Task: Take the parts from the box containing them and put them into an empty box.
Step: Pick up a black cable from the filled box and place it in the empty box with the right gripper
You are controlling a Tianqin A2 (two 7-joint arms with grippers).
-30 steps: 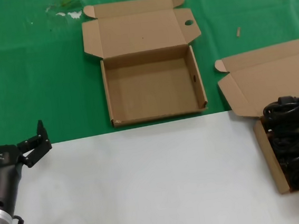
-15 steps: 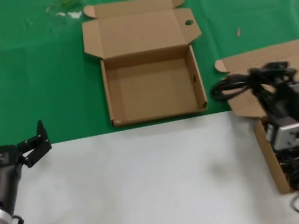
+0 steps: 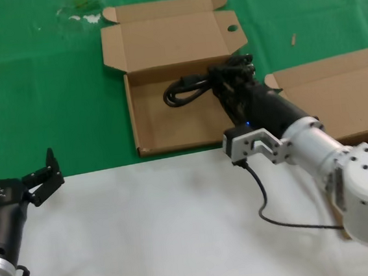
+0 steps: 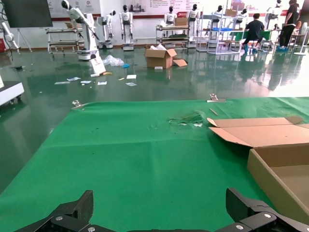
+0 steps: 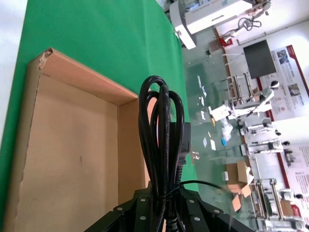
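Observation:
My right gripper has the coiled black cord bundle. It will let go of the bundle on the middle of the empty box's bottom point(image 3: 186, 101) point(image 5: 97, 171).
The empty box point(image 3: 169, 123) lies open at the middle back, and its lid flap has a round hole point(image 3: 233, 28). My right gripper point(image 3: 231, 76) hangs over this box's right half, shut on a coiled black cord bundle point(image 3: 189, 88). In the right wrist view the bundle point(image 5: 161, 125) stands straight out from the right gripper point(image 5: 166, 205), with the box floor point(image 5: 67, 159) below it. The box containing the parts sits at the right. Only its lid point(image 3: 337, 100) shows, as my right arm hides the rest. My left gripper point(image 3: 44, 174) rests open at the near left, holding nothing.
A green mat point(image 3: 36, 93) covers the far half of the table and a white surface point(image 3: 147, 233) the near half. My arm's own black cable point(image 3: 269, 214) trails over the white part. In the left wrist view the empty box's wall point(image 4: 273, 181) is beside the left gripper point(image 4: 159, 205).
My right arm lifted a cord bundle out of the right-hand box and carried it left, to above the empty box. The left arm has not moved.

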